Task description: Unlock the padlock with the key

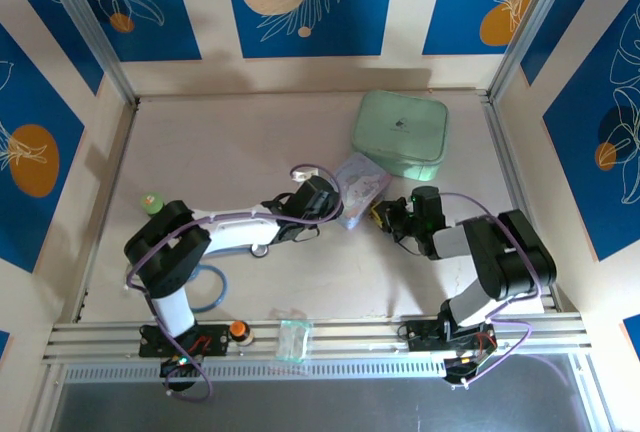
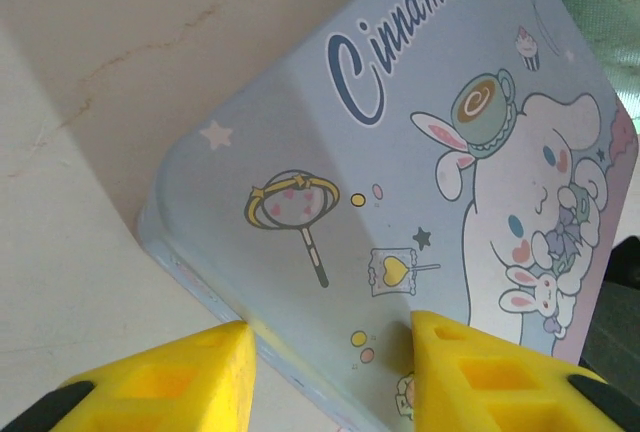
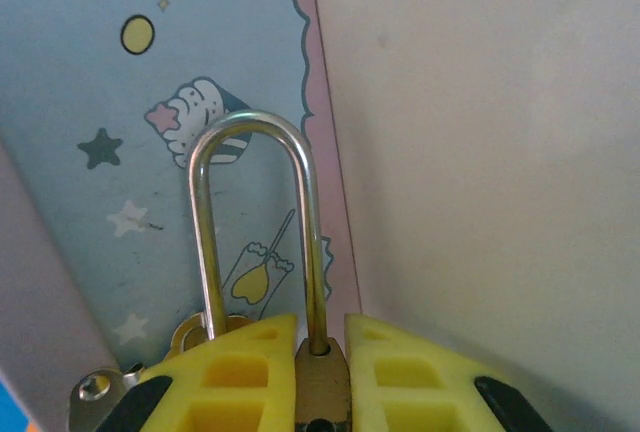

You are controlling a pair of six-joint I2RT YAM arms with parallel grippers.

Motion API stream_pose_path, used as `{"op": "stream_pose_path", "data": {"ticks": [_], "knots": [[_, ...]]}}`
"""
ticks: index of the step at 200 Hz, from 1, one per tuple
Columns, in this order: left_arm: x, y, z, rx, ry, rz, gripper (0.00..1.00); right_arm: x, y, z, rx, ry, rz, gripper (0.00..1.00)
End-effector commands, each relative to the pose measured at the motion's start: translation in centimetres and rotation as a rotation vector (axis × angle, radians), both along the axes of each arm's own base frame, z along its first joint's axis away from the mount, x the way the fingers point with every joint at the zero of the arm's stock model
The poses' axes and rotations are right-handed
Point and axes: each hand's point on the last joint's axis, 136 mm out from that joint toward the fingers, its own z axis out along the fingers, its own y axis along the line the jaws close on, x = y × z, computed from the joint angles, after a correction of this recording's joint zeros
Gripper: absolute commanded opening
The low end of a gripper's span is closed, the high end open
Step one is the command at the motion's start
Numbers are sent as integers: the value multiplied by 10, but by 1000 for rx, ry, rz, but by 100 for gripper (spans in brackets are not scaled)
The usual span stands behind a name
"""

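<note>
The left gripper straddles the side edge of the tin, far from the shackle, so it should grip the pink front edge (image 2: 580, 332) before the right gripper pulls the padlock out.
The padlock's brass body (image 3: 322, 390) is pinched between my right gripper's (image 3: 322, 327) yellow fingers. Its silver shackle (image 3: 311, 252) stands up in front of the pale blue cartoon tin (image 3: 90, 112). The shackle's left leg drops behind my left finger beside a small brass part. In the top view the right gripper (image 1: 384, 217) sits just right of the tin (image 1: 362, 180). My left gripper (image 2: 330, 327) straddles the tin's (image 2: 400, 172) near edge, one finger on the lid, the other against the rim, and in the top view this gripper (image 1: 338, 208) is at the tin's left side. The key is out of view.
A mint green case (image 1: 400, 133) lies behind the tin. On the left, a small green object (image 1: 152, 202) and blue tubing (image 1: 214, 288) lie by the left arm's base. An orange knob (image 1: 238, 330) and a clear packet (image 1: 293, 338) rest on the front rail.
</note>
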Motion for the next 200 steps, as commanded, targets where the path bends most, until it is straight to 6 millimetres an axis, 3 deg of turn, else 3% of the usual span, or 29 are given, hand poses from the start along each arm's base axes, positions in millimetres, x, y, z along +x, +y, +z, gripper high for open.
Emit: {"op": "stream_pose_path", "data": {"ticks": [1,19,32,53,85,102,114,137,200], "knots": [[-45,76,-89,365,236,-5,40,-3,-14,-27,-33,112,-73,0],[-42,78,-90,359,240,2,40,-16,-20,-37,-90,140,-70,0],[-37,81,-80,373,203,4,41,-22,-19,-40,-120,146,-32,0],[-20,80,-43,418,74,-31,48,-32,-9,-41,-166,163,56,0],[8,72,23,506,-146,-106,74,-54,3,-49,-248,164,148,0],[13,50,52,552,-293,-236,85,-58,1,-54,-232,170,140,0],[9,24,63,586,-384,-378,90,-58,3,-55,-215,171,143,0],[-6,-17,60,662,-501,-616,95,-57,7,-54,-207,163,158,0],[-15,-43,24,736,-434,-862,99,-65,5,-60,-207,177,163,0]]}}
